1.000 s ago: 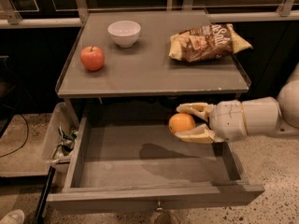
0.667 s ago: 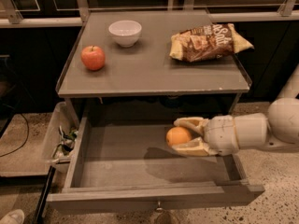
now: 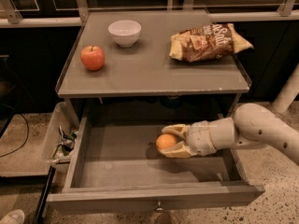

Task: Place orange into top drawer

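Observation:
The orange will drop on the middle of the top drawer's grey bottom (image 3: 164, 150), straight behind the knob.
The orange (image 3: 166, 142) is small, round and yellow-orange. It sits between the two cream fingers of my gripper (image 3: 172, 141), low inside the open top drawer (image 3: 117, 160), at or just above its grey bottom right of centre. The gripper is shut on the orange. My white arm reaches in from the right over the drawer's right wall. The drawer is pulled out under the tabletop, and its front panel has a small knob (image 3: 160, 208).
On the grey tabletop (image 3: 149, 69) are a red apple (image 3: 92, 58) at the left, a white bowl (image 3: 124, 32) at the back and a brown chip bag (image 3: 209, 42) at the right. A bin with trash (image 3: 60, 139) stands left of the drawer.
My gripper has moved down and a little left with the orange, from just under the tabletop edge to low inside the drawer.

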You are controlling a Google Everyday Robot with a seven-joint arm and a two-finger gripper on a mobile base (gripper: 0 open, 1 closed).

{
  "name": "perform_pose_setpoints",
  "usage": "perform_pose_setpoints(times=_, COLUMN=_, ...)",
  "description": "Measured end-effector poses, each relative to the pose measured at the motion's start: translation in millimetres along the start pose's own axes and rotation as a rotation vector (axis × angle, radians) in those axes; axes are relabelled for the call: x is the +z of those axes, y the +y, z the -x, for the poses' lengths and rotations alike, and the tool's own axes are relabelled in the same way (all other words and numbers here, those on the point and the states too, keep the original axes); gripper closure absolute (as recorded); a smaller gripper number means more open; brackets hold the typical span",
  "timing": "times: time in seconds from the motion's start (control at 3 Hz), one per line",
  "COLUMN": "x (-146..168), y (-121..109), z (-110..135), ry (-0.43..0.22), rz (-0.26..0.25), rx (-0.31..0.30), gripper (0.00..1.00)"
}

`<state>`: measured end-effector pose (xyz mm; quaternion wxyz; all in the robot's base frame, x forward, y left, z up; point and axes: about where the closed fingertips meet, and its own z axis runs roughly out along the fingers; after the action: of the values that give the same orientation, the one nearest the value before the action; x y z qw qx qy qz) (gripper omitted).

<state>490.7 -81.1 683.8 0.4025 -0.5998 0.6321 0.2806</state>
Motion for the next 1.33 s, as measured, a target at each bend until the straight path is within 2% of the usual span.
perform_pose_setpoints(times=0.33, x=21, y=-23, z=-4, ry=0.061, rz=0.02, rx=-0.054, gripper=1.0)
perform_pose_setpoints(times=0.67, x=33, y=-27, z=-11, ry=0.132, rz=0.039, rx=-0.086, gripper=1.0)
perform_pose_setpoints(times=1.0, x=35, y=-21, z=-16, ry=0.183, rz=0.057, rx=-0.087, gripper=1.0)
perform_pose_setpoints(times=1.33, x=36, y=-7, z=-19, ry=0.204, rz=0.071, rx=-0.067, gripper=1.0)
